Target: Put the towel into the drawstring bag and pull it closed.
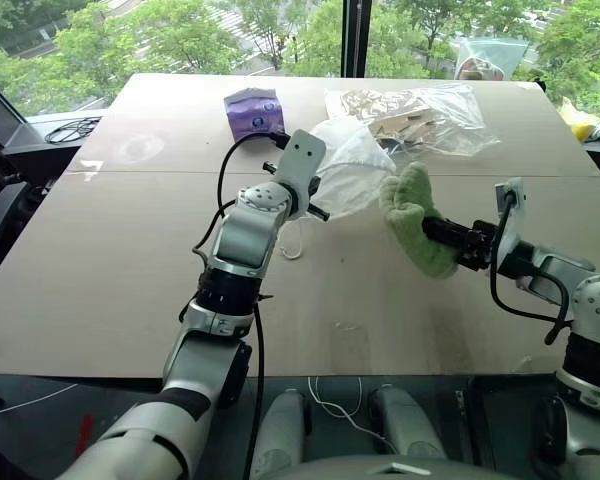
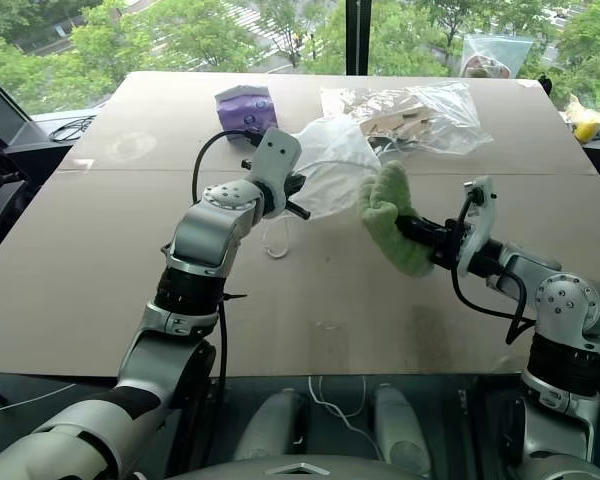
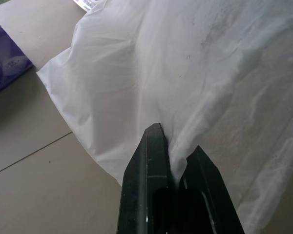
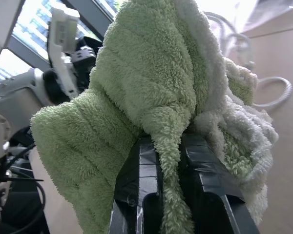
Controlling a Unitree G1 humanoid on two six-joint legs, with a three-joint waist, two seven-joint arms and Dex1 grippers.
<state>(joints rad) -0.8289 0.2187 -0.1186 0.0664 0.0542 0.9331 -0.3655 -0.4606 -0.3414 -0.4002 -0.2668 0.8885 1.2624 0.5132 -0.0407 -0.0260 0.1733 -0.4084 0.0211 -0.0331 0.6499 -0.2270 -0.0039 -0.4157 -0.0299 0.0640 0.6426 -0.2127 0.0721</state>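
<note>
I open my right gripper and let the light green towel go inside the milky-white drawstring bag (image 1: 355,186), next to where my left gripper is.
The light green fluffy towel (image 1: 412,218) hangs above the table, pinched in my shut right gripper (image 1: 430,228); the right wrist view has its pile bulging around both fingers (image 4: 146,180). Just left of it, the milky-white drawstring bag (image 1: 352,165) is lifted off the table by its near edge, which my shut left gripper (image 1: 318,208) clamps; the thin plastic runs between the black fingertips (image 3: 154,141) in the left wrist view. A white cord (image 1: 293,243) dangles below the bag. The towel's upper end is close to the bag's right side, whether touching I cannot tell.
A purple tissue pack (image 1: 254,111) lies behind the left gripper. A larger clear plastic bag with beige pieces (image 1: 420,118) sits at the table's far right. Bare tabletop (image 1: 100,260) spreads to the left and in front.
</note>
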